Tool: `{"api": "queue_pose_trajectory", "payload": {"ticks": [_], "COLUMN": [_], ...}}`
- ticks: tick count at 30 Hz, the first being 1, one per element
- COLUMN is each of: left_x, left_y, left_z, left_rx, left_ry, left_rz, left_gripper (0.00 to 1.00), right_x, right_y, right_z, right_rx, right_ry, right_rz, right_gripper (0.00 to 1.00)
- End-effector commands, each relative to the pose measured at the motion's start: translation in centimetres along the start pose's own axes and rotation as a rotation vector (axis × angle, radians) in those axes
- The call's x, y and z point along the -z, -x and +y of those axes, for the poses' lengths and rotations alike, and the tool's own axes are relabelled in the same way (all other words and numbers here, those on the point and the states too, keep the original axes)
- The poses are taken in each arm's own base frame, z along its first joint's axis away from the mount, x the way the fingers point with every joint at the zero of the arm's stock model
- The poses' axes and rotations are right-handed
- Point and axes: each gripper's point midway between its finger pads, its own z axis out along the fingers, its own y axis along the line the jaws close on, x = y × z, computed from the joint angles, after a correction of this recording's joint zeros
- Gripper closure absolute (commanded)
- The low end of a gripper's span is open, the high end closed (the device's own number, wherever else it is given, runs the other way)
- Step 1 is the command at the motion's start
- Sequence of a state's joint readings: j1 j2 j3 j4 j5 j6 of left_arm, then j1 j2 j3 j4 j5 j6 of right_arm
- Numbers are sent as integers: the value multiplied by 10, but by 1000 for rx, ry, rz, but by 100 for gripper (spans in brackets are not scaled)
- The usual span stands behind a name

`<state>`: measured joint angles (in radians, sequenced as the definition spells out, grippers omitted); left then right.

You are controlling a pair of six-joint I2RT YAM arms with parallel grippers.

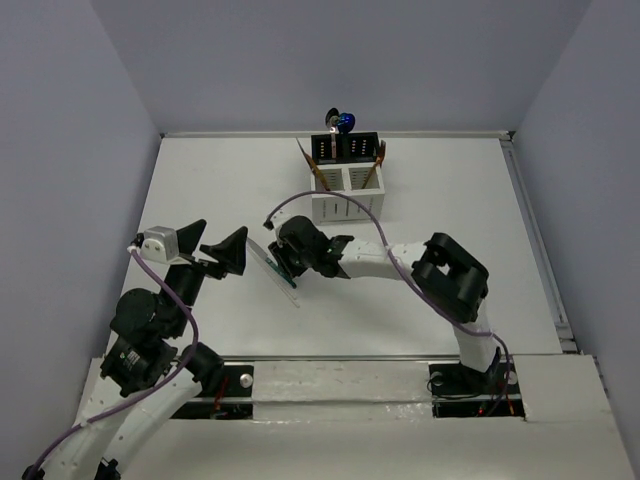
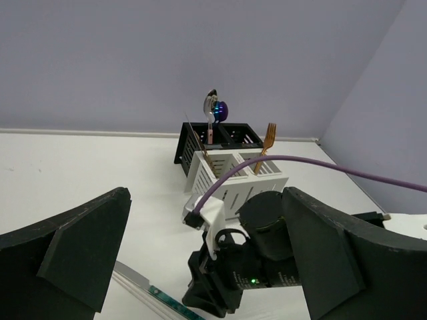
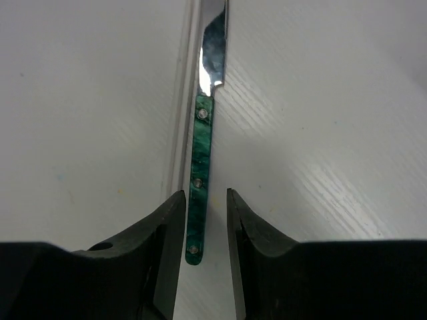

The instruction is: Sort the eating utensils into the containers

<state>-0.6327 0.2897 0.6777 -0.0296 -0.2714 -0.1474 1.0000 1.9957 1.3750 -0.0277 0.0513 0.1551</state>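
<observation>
The chopsticks are pressed tight against the knife's teal handle, so the robot's right gripper should pull the knife clear of them, then hold its handle nearer the blade [image 3: 202,127].
A teal-handled knife [image 3: 201,147] with a silver blade lies flat on the white table, also in the top view [image 1: 263,256]. My right gripper [image 3: 201,197] is low over it, jaws narrowly open on either side of the handle's end; in the top view it [image 1: 290,265] is mid-table. My left gripper [image 1: 215,248] is open and empty, a little left of the knife, facing it. The caddy [image 1: 347,190] stands at the back, holding a blue spoon [image 1: 344,122] and two orange-handled utensils [image 1: 378,160]. The left wrist view shows the caddy [image 2: 230,177] and an orange fork [image 2: 268,137].
The right arm's purple cable [image 2: 320,167] arches in front of the caddy. A raised rail [image 1: 535,240] borders the table's right side. Grey walls close in the back and sides. Two pale, thin chopsticks lie beside the knife on the table.
</observation>
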Motion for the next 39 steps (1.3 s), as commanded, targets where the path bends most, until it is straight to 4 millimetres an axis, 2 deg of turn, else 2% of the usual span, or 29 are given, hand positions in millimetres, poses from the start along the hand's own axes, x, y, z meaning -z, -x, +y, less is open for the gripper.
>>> {"api": "queue_pose_trajectory", "payload": {"ticks": [1,11,20,23,35,37,39], "left_x": [-2,-2,-2,-1,-2,-1,-1], "left_y": [5,3,4,4,4,4,4], "left_z": [1,1,1,1,0,0,-1], "left_rx": [13,12,12,11,11,13,13], "left_ry": [9,7,5,4,0,0,-2], "left_rz": [-27,-23,-24,-26,-25,-26,-26], "left_gripper": [1,1,1,1,1,1,1], "right_x": [-4,-30,-36,-39,-33,-31,-25], "right_y": [15,-5,-11,-13,-15,-25,-24], "right_z": [3,9,9,3,-27,-32,-34], "right_rx": [-18,-16,-16,-14,-17,-10,-7], "right_ry": [-16,-29,-28,-67,-238,-257,-266], "right_rz": [19,75,102,106,104,127,122], "right_gripper": [60,61,62,62,80,81,78]}}
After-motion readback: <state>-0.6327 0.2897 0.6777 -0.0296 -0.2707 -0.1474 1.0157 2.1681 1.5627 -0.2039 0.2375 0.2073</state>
